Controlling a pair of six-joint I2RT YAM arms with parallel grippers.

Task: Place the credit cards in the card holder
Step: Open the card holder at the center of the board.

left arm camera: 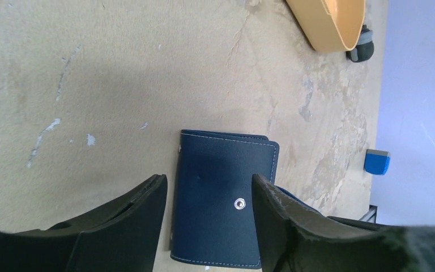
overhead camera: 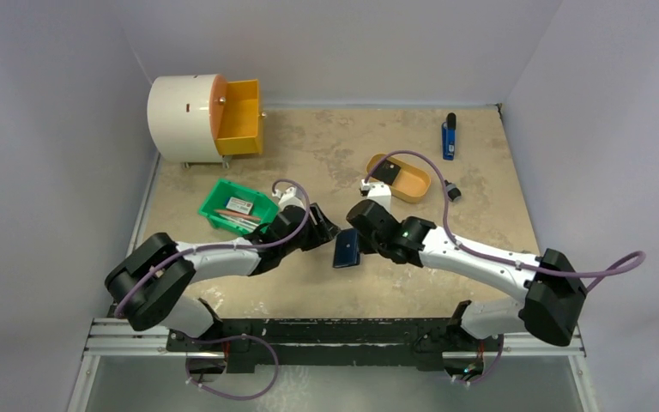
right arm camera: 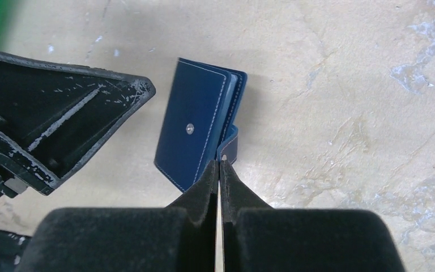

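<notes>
The card holder's cover lies shut, so the robot's left gripper should take the cover's loose edge (right arm camera: 219,107) and fold it open while the right gripper holds the snap tab.
The navy-blue card holder (overhead camera: 346,249) is folded, its light stud (left arm camera: 239,203) facing up, between the two arms near the table's middle. My left gripper (left arm camera: 209,180) is open, both fingers above and just to the left of the holder and neither clearly touching it. My right gripper (right arm camera: 220,165) is shut, its tips pinching the holder's snap tab (right arm camera: 230,143) at the holder's edge. A pale card-like item and several thin sticks lie in the green bin (overhead camera: 214,210), the sticks brownish and pale. A dark card (overhead camera: 386,172) rests in the mustard tray (overhead camera: 412,186).
A white drum with an open orange drawer (overhead camera: 238,118) stands at the back left. A blue stick-shaped object (overhead camera: 450,137) lies at the back right. The right arm's purple cable (overhead camera: 433,172) loops over the mustard tray. Walls close in the table on three sides.
</notes>
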